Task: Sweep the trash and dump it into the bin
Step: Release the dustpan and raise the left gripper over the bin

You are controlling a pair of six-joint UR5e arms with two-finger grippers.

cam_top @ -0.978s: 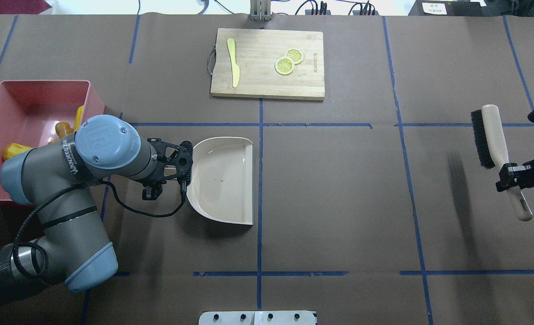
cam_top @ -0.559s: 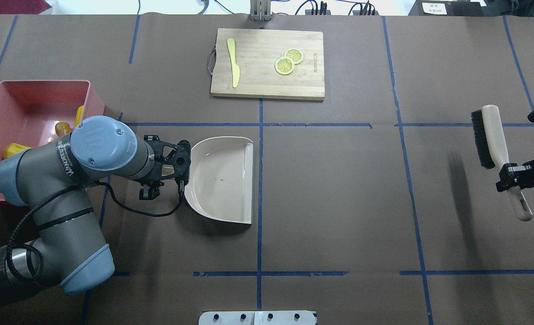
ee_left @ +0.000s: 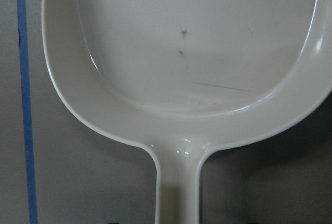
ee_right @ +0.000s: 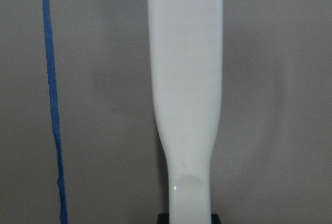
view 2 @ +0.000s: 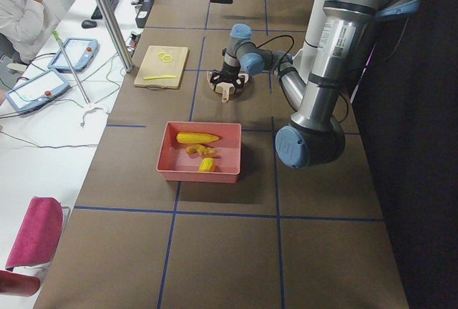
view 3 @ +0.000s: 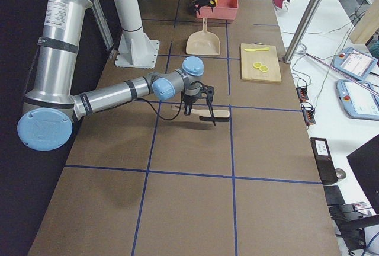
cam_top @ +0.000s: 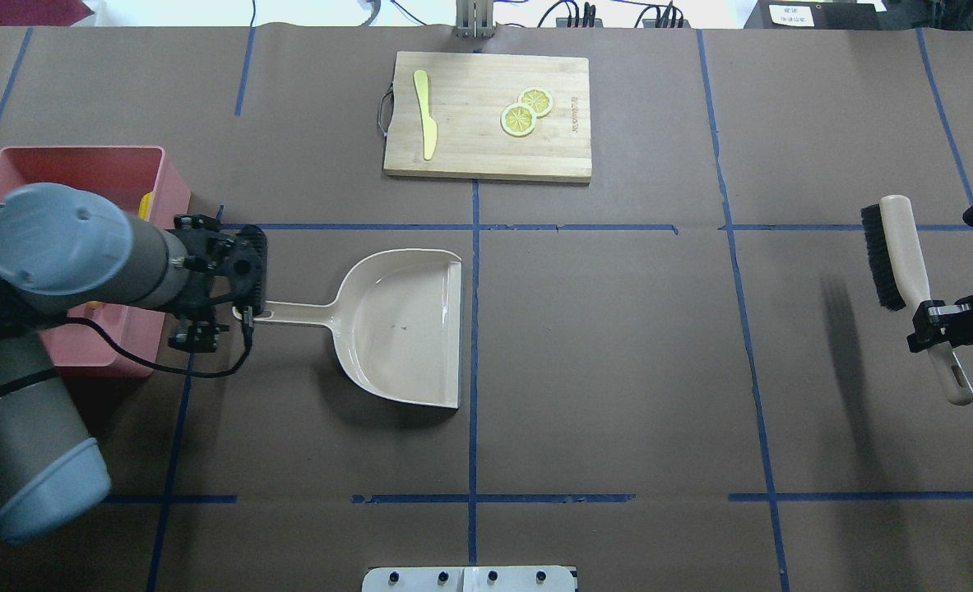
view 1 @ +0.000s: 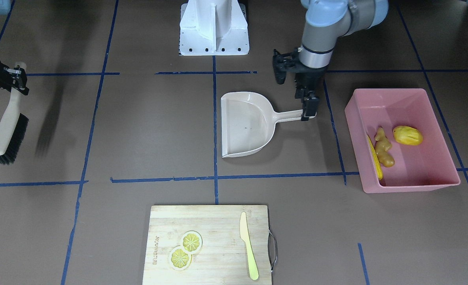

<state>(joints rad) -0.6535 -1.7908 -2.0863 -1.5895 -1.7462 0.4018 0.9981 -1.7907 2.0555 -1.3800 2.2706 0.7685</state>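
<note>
My right gripper is going to put the brush down on the bare table (view 1: 27, 114) beside the long slanting blue tape line.
The pink bin (view 1: 415, 185) holds the trash: a corn cob (view 1: 376, 159), a ginger root (view 1: 384, 152) and a yellow lump (view 1: 407, 135). In the overhead view the bin (cam_top: 83, 164) is half hidden by my left arm. The beige dustpan (cam_top: 404, 329) lies flat and empty on the table, handle toward the bin. My left gripper (cam_top: 247, 311) is open above the handle's end, also seen in the front view (view 1: 308, 114). My right gripper (cam_top: 938, 325) is shut on the handle of a black-bristled brush (cam_top: 897, 247) held above the table at the far right.
A wooden cutting board (cam_top: 486, 152) at the table's far middle carries two lemon slices (cam_top: 525, 112) and a pale yellow knife (cam_top: 426, 115). The robot's white base (view 1: 214, 27) stands at the near edge. Blue tape lines cross the brown table.
My left arm has let go of the dustpan and risen, so its handle now shows. The right arm and brush have barely moved.
</note>
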